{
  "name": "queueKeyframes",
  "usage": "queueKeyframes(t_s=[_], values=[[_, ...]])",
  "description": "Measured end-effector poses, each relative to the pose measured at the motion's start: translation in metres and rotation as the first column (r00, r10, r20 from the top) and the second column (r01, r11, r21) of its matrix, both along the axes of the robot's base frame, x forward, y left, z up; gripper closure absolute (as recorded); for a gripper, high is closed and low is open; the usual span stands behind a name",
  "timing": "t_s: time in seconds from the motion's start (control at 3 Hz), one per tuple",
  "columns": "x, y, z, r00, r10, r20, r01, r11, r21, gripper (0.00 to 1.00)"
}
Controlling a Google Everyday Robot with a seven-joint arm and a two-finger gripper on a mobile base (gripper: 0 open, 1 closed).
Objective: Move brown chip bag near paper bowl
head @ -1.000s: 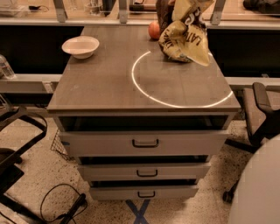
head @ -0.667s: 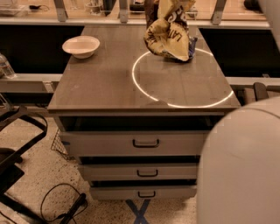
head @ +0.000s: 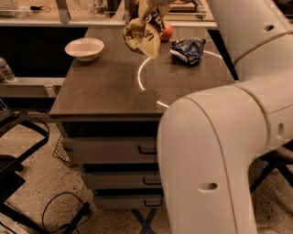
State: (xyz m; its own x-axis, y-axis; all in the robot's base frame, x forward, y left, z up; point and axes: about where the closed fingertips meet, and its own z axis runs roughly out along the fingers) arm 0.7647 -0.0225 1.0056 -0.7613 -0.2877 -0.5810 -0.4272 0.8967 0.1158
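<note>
Next, I release the brown chip bag on the table (head: 122,55) between the paper bowl and red apple, nearer the bowl.
The brown chip bag (head: 143,31), wrinkly brown and tan-yellow, hangs in the air above the back middle of the table (head: 103,89). My gripper (head: 154,2) is at the top edge of the view, right above the bag and mostly cut off; the bag hangs from it. The cream-white paper bowl (head: 84,48) sits on the table's back left, to the left of the bag and lower in the view, with a gap between them.
A red apple (head: 167,32) and a dark blue snack bag (head: 188,49) lie at the back right of the table. My white arm (head: 229,137) fills the right side. Drawers (head: 114,151) are below the tabletop. A black chair (head: 13,151) and cables are at the left on the floor.
The brown chip bag has moved left and up off the table, closer to the bowl. My arm has swung in and now covers the right side, uncovering the blue bag.
</note>
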Motion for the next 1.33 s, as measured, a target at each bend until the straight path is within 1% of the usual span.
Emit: queueKeyframes(t_s=[0.33, 1.0, 1.33], values=[[0.017, 0.018, -0.012, 1.0, -0.007, -0.005, 0.008, 0.999, 0.031, 1.0], [0.041, 0.064, -0.046, 0.999, 0.015, -0.043, -0.011, 0.996, 0.087, 1.0], [0.042, 0.066, -0.05, 0.9988, 0.016, -0.045, -0.012, 0.996, 0.085, 0.82]])
